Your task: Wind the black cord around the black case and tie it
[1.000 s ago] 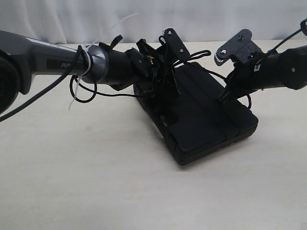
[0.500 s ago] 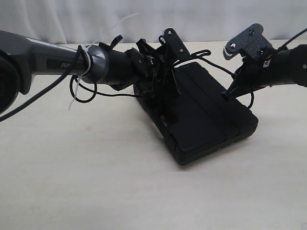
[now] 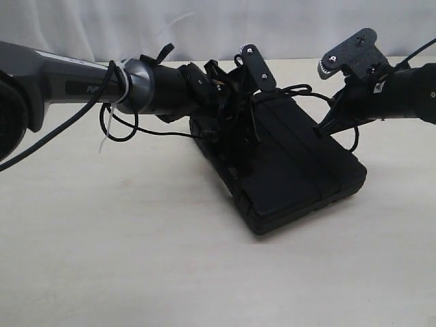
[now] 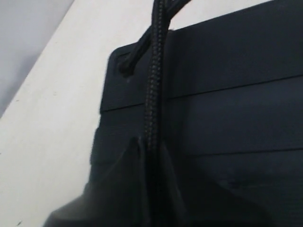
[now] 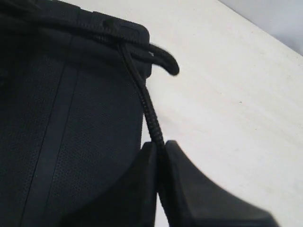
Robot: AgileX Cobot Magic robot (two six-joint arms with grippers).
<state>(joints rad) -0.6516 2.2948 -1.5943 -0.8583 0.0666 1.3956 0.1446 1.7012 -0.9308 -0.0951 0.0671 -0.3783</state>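
Next, I take the black cord nearer the cord's loose end (image 3: 354,144) and pull it away tight, as my right gripper holds it close to its slack crossing.
The black case (image 3: 300,174) lies flat on the table, its lid grooves running across it. My left gripper (image 3: 246,133) hangs over the case's far left end, shut on the black cord (image 4: 152,94), which runs taut from the jaws across the lid (image 4: 236,118) to a crossing near the corner. My right gripper (image 3: 324,129) sits over the case's right edge, shut on another stretch of the cord (image 5: 144,106) that leads to the case corner (image 5: 71,118). A slack bit of cord (image 3: 297,88) arches between the two grippers.
A thicker black cable (image 3: 68,126) with a white zip tie (image 3: 114,102) is strapped to the left arm and loops beside it. The beige table (image 3: 136,259) stretches in front of the case. A white curtain (image 3: 204,20) hangs at the back.
My right gripper has lifted and drawn back to the right with the cord. My left gripper has shifted slightly right and up over the case. The case has stayed put.
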